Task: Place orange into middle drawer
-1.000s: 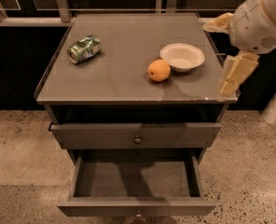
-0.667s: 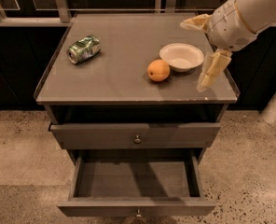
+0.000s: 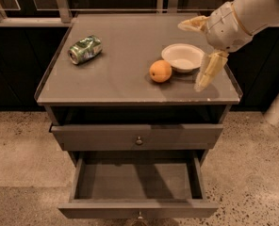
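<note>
Next, my right gripper will move over to the orange that is beside the white bowl and close around the orange's middle [image 3: 160, 71].
The orange [image 3: 160, 71] sits on the cabinet top, right of centre, just left of the white bowl [image 3: 182, 57]. My right gripper hangs above the right side of the cabinet top, over the bowl and to the right of the orange. Its thumb and fingers [image 3: 209, 69] are spread apart and hold nothing. The middle drawer [image 3: 135, 181] is pulled out below, its flat dark-grey tray bare, with a small round knob at the front edge.
A green can [image 3: 85, 49] lies at the back left of the cabinet top [image 3: 111, 81]. The upper drawer front [image 3: 138, 136] with its knob is closed. Speckled floor surrounds the cabinet. Dark cabinets stand behind.
My right gripper has moved left from the right edge of the cabinet top to a spot over the bowl, nearer the orange. The orange and the drawer have not moved.
</note>
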Robot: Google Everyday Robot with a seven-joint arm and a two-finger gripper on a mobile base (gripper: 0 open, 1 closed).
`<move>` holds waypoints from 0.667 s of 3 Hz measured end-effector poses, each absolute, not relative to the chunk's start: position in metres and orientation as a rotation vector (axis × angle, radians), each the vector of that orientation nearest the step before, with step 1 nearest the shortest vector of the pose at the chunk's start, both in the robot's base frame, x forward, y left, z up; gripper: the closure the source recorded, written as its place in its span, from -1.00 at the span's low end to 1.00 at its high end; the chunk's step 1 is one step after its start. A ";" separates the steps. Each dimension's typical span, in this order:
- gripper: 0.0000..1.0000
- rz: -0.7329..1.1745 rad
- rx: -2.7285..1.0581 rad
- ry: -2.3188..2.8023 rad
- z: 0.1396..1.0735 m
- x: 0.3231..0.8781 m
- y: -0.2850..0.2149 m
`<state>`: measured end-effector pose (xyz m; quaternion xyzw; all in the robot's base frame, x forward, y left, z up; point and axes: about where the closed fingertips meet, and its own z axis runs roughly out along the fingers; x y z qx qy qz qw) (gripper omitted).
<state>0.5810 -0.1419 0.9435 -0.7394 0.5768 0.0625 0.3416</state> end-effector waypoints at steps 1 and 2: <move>-1.00 0.247 -1.967 1.396 0.926 0.615 -0.116; -1.00 0.326 -1.998 1.292 0.912 0.648 -0.089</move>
